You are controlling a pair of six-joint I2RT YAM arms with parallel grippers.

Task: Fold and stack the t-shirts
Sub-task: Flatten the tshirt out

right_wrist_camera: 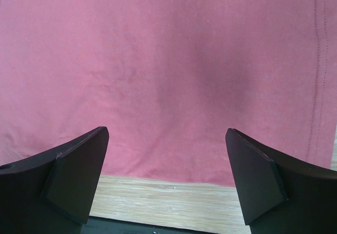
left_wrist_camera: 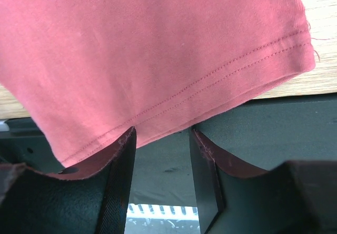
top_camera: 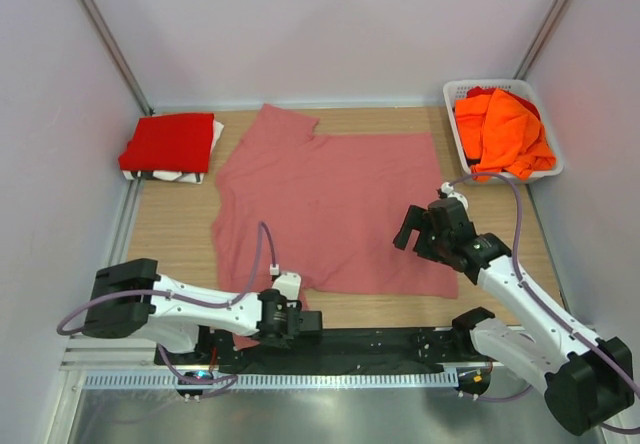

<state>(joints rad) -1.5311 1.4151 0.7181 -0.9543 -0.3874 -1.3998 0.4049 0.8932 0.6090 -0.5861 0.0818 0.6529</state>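
Next, I close my right gripper on the near corner (top_camera: 455,294) of the dusty pink t-shirt, the one on the same side as the white basket.
A dusty pink t-shirt (top_camera: 330,204) lies spread flat across the middle of the wooden table. One corner of it (left_wrist_camera: 158,49) hangs over the near edge. My left gripper (top_camera: 310,324) sits low at that edge. In the left wrist view its fingertips (left_wrist_camera: 161,134) reach the stitched hem with a gap showing between them, and no cloth is pinched. My right gripper (top_camera: 412,232) hovers wide open over the shirt's near right part (right_wrist_camera: 168,60), holding nothing. A folded red t-shirt (top_camera: 168,142) lies at the back left. Orange t-shirts (top_camera: 505,129) fill the basket.
The white lattice basket (top_camera: 455,92) stands at the back right corner. The red shirt rests on white cloth (top_camera: 185,175). A black rail (top_camera: 400,342) runs along the near edge, with bare wood (right_wrist_camera: 174,197) between it and the shirt's hem. Walls close in on three sides.
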